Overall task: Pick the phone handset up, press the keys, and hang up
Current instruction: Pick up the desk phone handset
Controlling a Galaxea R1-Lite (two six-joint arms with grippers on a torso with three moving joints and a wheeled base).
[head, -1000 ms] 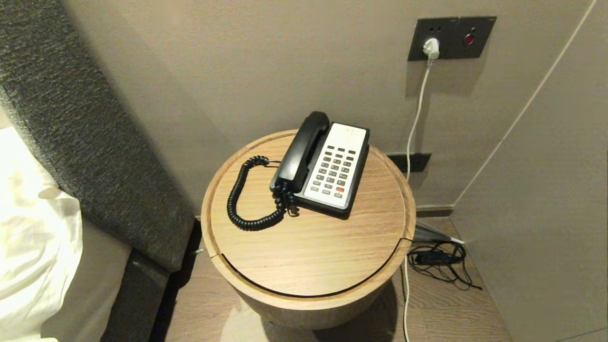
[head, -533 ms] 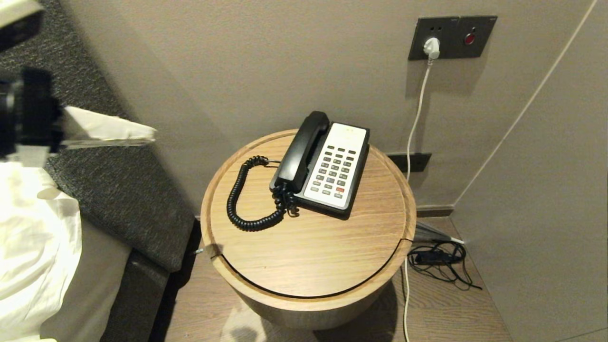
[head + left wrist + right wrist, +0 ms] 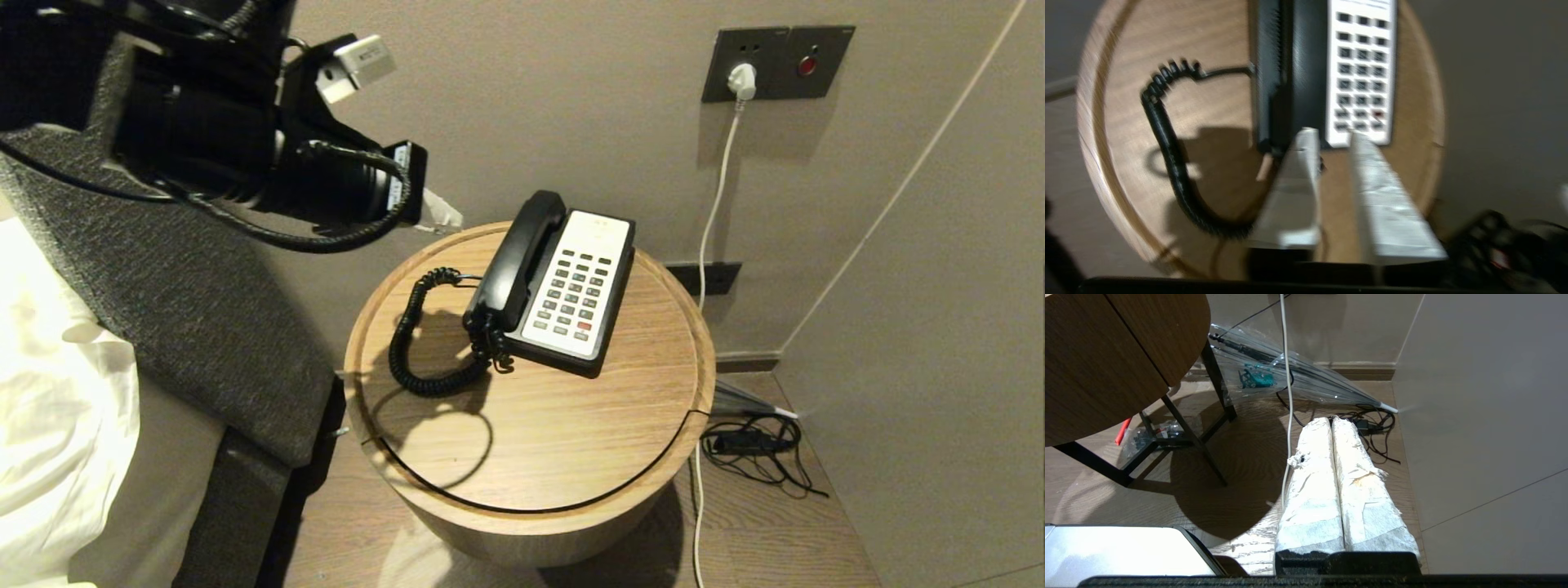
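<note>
The robot's left gripper should close on the middle of the black handset (image 3: 515, 259) (image 3: 1310, 54), across its narrow part beside the keypad, to lift it from the cradle.
A black handset (image 3: 518, 260) lies in the cradle of a phone with a white keypad (image 3: 578, 286) on a round wooden table (image 3: 531, 441). Its coiled cord (image 3: 412, 347) loops to the left. My left gripper (image 3: 439, 216) hovers above the table's back left edge, to the left of the phone. In the left wrist view it (image 3: 1333, 136) is open and empty, with the handset (image 3: 1294, 73), keypad (image 3: 1361, 69) and cord (image 3: 1167, 151) below it. My right gripper (image 3: 1331, 420) is shut and empty, low beside the table over the floor; the head view does not show it.
A grey padded headboard (image 3: 163, 269) and white bedding (image 3: 57, 408) stand left of the table. A wall socket (image 3: 775, 64) holds a white plug (image 3: 741, 80) whose cable hangs to the floor. Black cords (image 3: 755, 449) and a clear umbrella (image 3: 1298, 379) lie on the floor right of the table.
My left arm has swung in from the upper left towards the phone and now throws a shadow on the table's left side. The phone and handset have not moved.
</note>
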